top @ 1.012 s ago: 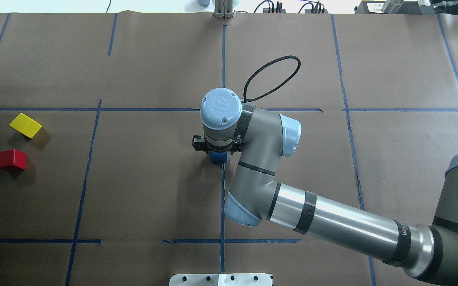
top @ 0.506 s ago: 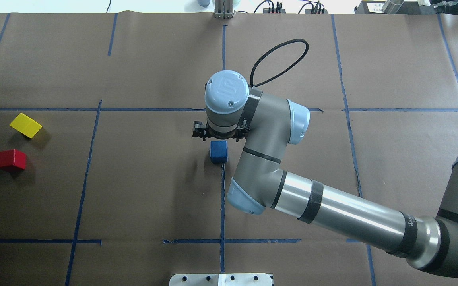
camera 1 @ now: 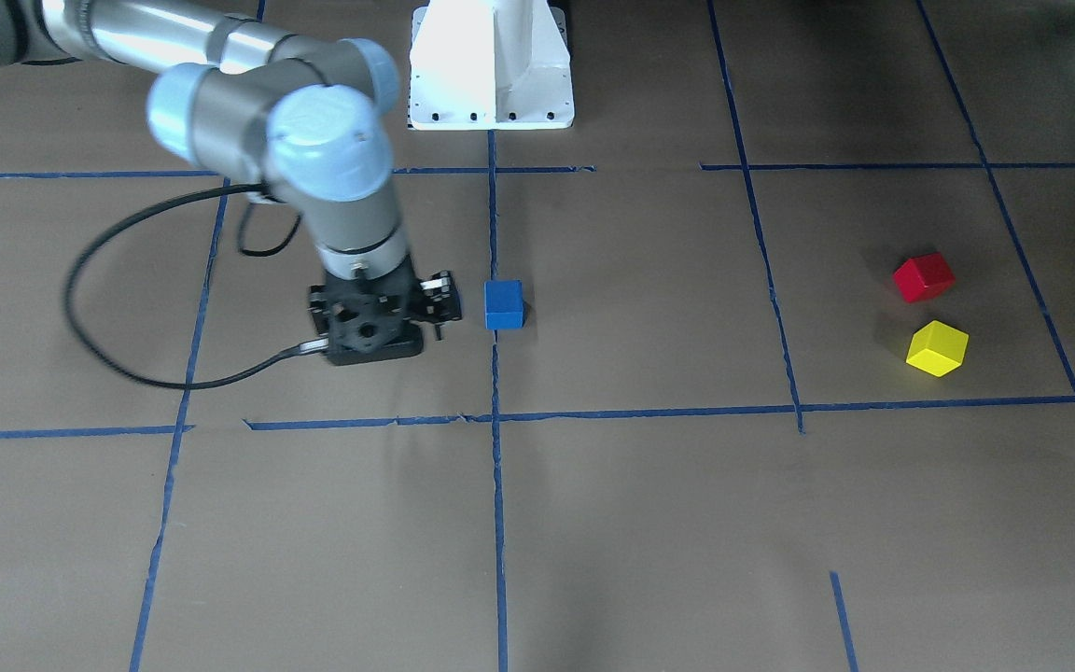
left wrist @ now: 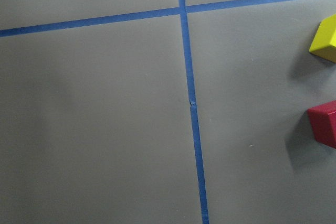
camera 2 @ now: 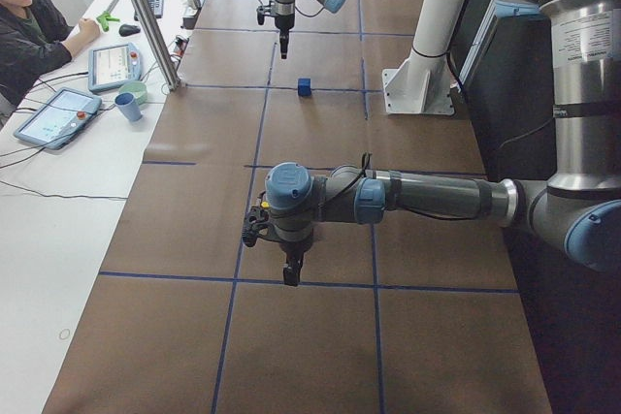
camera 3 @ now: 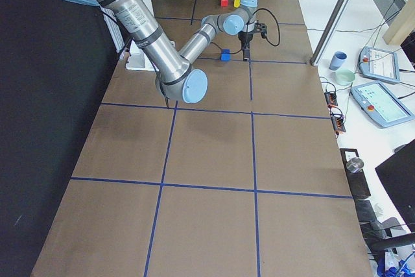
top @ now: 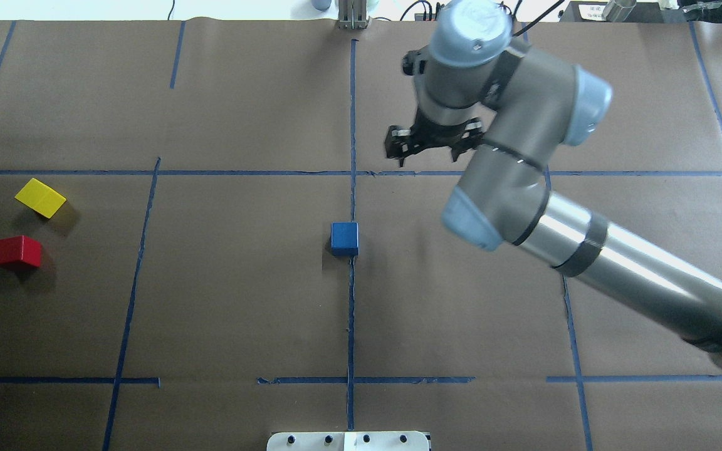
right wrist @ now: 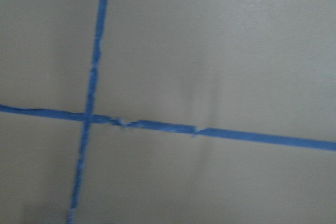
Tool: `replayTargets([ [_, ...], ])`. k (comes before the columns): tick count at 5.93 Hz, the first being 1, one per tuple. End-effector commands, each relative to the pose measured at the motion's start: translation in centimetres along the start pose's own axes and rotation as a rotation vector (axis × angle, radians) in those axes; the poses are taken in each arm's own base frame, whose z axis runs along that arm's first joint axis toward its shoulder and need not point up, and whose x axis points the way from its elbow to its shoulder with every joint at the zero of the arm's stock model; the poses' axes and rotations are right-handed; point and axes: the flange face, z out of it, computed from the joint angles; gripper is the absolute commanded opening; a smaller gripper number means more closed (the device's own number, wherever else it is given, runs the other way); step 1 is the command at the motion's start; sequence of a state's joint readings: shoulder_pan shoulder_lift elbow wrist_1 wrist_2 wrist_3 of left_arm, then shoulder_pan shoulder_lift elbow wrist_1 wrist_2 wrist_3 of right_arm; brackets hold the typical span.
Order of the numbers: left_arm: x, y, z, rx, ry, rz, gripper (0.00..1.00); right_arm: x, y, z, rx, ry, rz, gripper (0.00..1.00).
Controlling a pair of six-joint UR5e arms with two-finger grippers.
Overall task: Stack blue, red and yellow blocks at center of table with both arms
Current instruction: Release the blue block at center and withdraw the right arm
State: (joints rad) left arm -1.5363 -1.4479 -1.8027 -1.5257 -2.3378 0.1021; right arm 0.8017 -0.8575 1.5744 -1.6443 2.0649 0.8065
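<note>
My left gripper needs to next move to the red block next to the yellow block and close on the red block's opposite sides (camera 1: 924, 276) (left wrist: 325, 124).
The blue block (top: 344, 238) stands alone on the tape line at the table's centre, also in the front view (camera 1: 504, 304). My right gripper (top: 431, 145) is open and empty, raised, beyond and to the right of the block; in the front view (camera 1: 377, 329) it hangs beside it. The red block (top: 18, 252) and yellow block (top: 40, 197) lie apart at the far left, and show at the right edge of the left wrist view, red (left wrist: 323, 124) and yellow (left wrist: 325, 38). My left gripper (camera 2: 289, 276) shows only in the left side view, so I cannot tell its state.
Brown paper with a blue tape grid (top: 351, 313) covers the table. The robot's white base plate (top: 348, 440) sits at the near edge. The right arm's black cable (camera 1: 99, 280) loops beside the wrist. An operator (camera 2: 29, 26) sits at a side desk with tablets.
My right gripper let go of the blue block, rose, and moved back and slightly to the right. The block stays at the centre. Red and yellow blocks have not moved.
</note>
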Motion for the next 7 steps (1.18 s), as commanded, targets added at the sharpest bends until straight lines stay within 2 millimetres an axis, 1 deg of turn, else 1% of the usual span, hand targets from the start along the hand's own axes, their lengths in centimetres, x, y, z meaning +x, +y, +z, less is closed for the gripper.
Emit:
replayTargets([
  [1,1.8,-3.0,-1.4,0.053,0.060,0.051,1.00,21.4,-2.0,-3.4,-0.027,0.010,-0.211,1.00],
  [2,2.6,-3.1,-2.0,0.066,0.061,0.077,1.00,32.3,-0.6,-4.4,-0.040,0.036,-0.314,1.00],
  [3,4.3,-3.6,-1.5,0.082,0.065,0.130,1.00,41.9,2.5,-5.5,-0.051,0.043,-0.370,1.00],
  [4,5.9,-3.6,0.2,0.051,0.077,0.128,1.00,51.5,7.8,-6.6,-0.057,0.025,-0.391,1.00],
  [5,8.0,-2.8,1.1,0.058,0.089,0.059,1.00,58.0,13.9,-6.3,-0.077,0.033,-0.338,1.00],
  [6,11.2,-1.4,3.7,0.094,0.127,-0.011,1.00,59.7,17.3,-5.9,-0.094,0.036,-0.282,1.00],
  [7,14.1,-0.3,6.6,0.132,0.141,-0.100,1.00,59.7,17.4,-5.8,-0.095,0.037,-0.254,1.00],
])
